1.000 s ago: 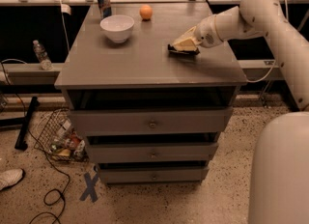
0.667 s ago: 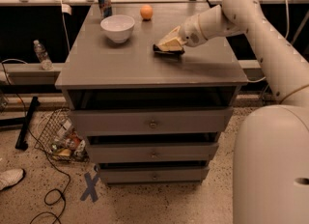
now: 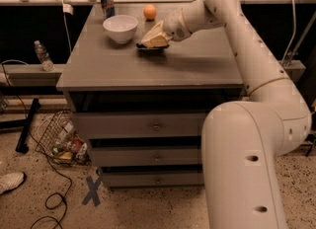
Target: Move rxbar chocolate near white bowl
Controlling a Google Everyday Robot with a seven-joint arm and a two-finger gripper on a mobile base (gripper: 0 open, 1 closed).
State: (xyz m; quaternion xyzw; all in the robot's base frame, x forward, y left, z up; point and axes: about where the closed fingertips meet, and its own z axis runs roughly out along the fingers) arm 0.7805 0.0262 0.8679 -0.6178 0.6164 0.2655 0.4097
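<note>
My gripper needs to let go of the rxbar chocolate on the grey cabinet top, just off the white bowl's near side [image 3: 142,51].
The white bowl [image 3: 120,27] stands at the back left of the grey cabinet top [image 3: 148,62]. My gripper [image 3: 151,40] reaches in from the right and sits low over the top, just right of the bowl. Its pale fingers [image 3: 155,36] are closed on the rxbar chocolate [image 3: 152,47], a thin dark bar that shows only as a black strip under them, at or just above the surface. The bar lies a short gap away from the bowl's right side.
An orange ball [image 3: 149,12] and a dark drink can [image 3: 106,3] stand at the back of the top. The robot's white arm [image 3: 256,75] crosses the right side. A wire basket of trash [image 3: 61,139] sits on the floor at the left.
My gripper has carried the bar leftward across the top, from the right part to just beside the bowl. The bowl, ball and can have not moved.
</note>
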